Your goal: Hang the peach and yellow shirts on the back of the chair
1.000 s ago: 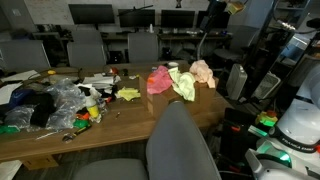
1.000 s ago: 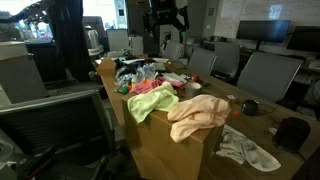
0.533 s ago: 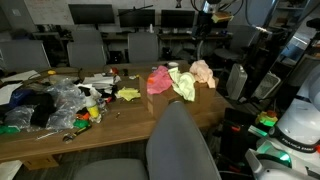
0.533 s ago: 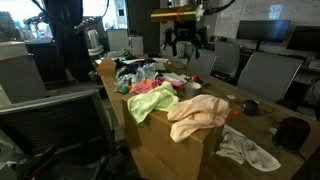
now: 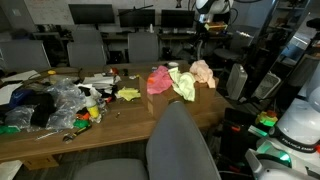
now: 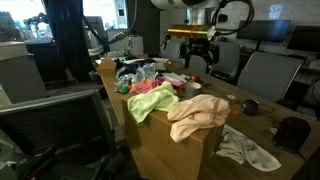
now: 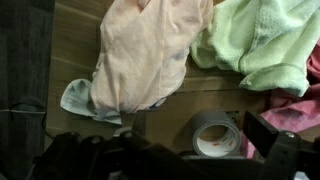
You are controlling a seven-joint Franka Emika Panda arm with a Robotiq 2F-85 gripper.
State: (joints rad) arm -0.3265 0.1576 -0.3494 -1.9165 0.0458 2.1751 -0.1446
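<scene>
My gripper needs to next move to the peach shirt's middle part (image 5: 199, 65) (image 7: 150, 82), beside the light green cloth, and close there to pick it up.
The peach shirt (image 5: 203, 72) (image 6: 198, 113) (image 7: 140, 55) lies crumpled at the end of the wooden table (image 5: 130, 115). The yellow-green shirt (image 5: 184, 86) (image 6: 150, 100) (image 7: 262, 38) lies right beside it. My gripper (image 5: 200, 22) (image 6: 200, 55) (image 7: 200, 150) hangs open and empty well above the table, over the area by the shirts. In the wrist view both shirts lie below it, with a roll of grey tape (image 7: 215, 133) between the fingers' line of sight. A grey office chair (image 5: 182, 142) stands at the table's near side with its back toward the shirts.
A pink-red cloth (image 5: 158, 78) (image 7: 300, 108) lies next to the yellow-green shirt. A pile of plastic bags and small items (image 5: 55, 100) covers the table's other half. A white cloth (image 6: 250, 150) lies near the peach shirt. More chairs (image 6: 265, 72) and monitors ring the table.
My arm has swung across the table toward the shirts and come lower. The shirts have not moved.
</scene>
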